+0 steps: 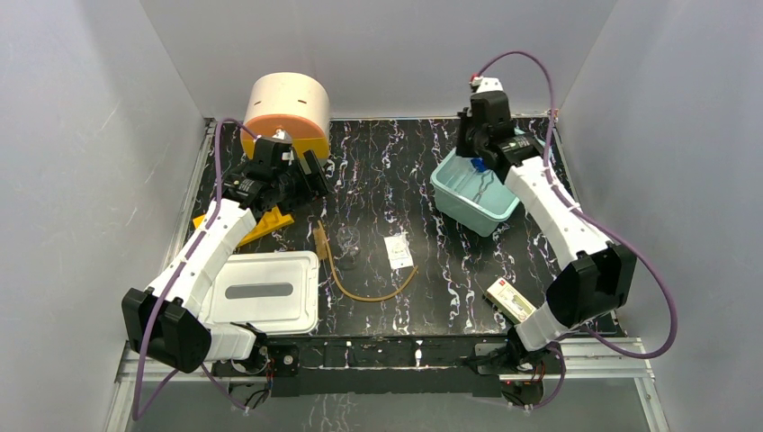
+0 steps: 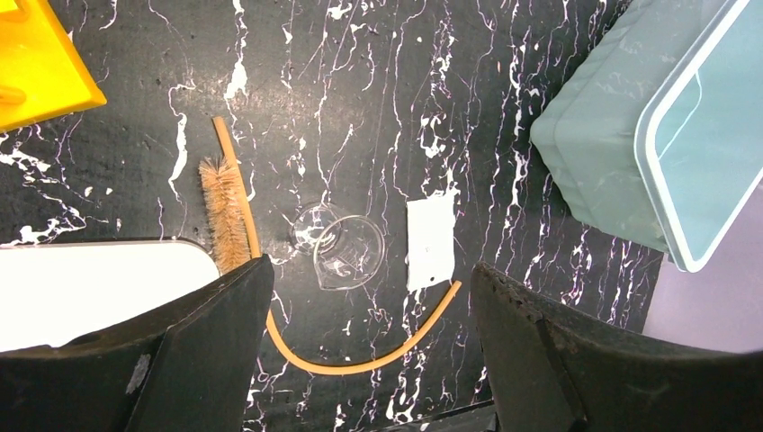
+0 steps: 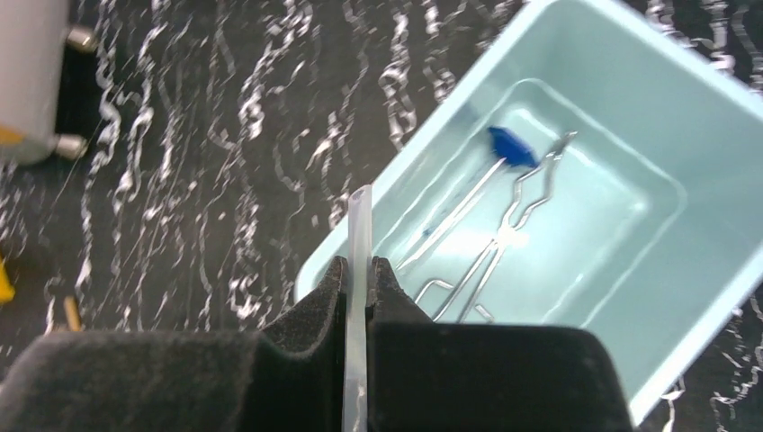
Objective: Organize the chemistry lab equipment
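My right gripper is holding the translucent funnel by its stem. It will let it go inside the teal bin (image 1: 462, 191) (image 3: 405, 281), beside the near end of the wire metal clamp.
My right gripper (image 3: 359, 263) is shut on the stem of a translucent funnel and holds it over the near-left rim of the teal bin (image 3: 702, 108). In the bin lie a blue-tipped piece (image 3: 511, 146) and a wire metal clamp (image 3: 504, 238). My left gripper (image 2: 364, 288) is open and empty above the mat. Below it lie the amber rubber hose (image 2: 360, 364), a small clear glass beaker (image 2: 346, 252), a white packet (image 2: 429, 241) and a bristle brush (image 2: 223, 207). The orange-yellow rack (image 2: 36, 63) sits at the far left. In the top view the left gripper (image 1: 310, 171) is near the rack (image 1: 270, 220).
A beige cylinder with an orange base (image 1: 288, 108) stands at the back left. A flat white lid (image 1: 265, 290) lies at the front left. A small carton (image 1: 509, 299) lies at the front right beside the right arm. The teal bin (image 1: 477, 193) sits at the mid right.
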You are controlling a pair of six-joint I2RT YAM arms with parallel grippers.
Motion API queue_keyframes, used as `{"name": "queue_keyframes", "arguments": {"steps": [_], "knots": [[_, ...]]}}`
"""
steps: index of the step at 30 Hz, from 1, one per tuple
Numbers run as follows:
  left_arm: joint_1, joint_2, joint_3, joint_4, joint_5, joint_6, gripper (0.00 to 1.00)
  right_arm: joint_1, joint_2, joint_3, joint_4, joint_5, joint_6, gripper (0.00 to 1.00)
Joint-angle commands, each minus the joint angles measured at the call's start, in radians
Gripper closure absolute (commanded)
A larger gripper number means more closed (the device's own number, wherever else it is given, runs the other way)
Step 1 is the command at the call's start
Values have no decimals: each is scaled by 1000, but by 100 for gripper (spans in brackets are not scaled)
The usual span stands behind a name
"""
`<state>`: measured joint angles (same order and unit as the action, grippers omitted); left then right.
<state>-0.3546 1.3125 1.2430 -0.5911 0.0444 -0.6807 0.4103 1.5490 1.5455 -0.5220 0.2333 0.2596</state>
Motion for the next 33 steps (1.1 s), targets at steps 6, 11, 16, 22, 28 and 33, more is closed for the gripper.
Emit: {"name": "queue_keyframes", "arguments": {"steps": [6, 11, 16, 22, 28, 33], "knots": [[4, -32, 7, 6, 24, 3, 21, -169, 49, -20, 130, 55, 78, 98], [4, -21, 8, 5, 32, 3, 21, -211, 133, -37, 81, 6, 230, 99], [5, -5, 15, 4, 38, 0, 21, -212, 215, -36, 46, -45, 336, 99], [5, -3, 8, 5, 33, -4, 21, -212, 273, -93, 79, -164, 409, 97], [4, -6, 1, 5, 32, 1, 21, -212, 297, -156, 148, -177, 463, 94], [4, -2, -1, 5, 31, 2, 21, -212, 339, -173, 151, -148, 498, 94]]}}
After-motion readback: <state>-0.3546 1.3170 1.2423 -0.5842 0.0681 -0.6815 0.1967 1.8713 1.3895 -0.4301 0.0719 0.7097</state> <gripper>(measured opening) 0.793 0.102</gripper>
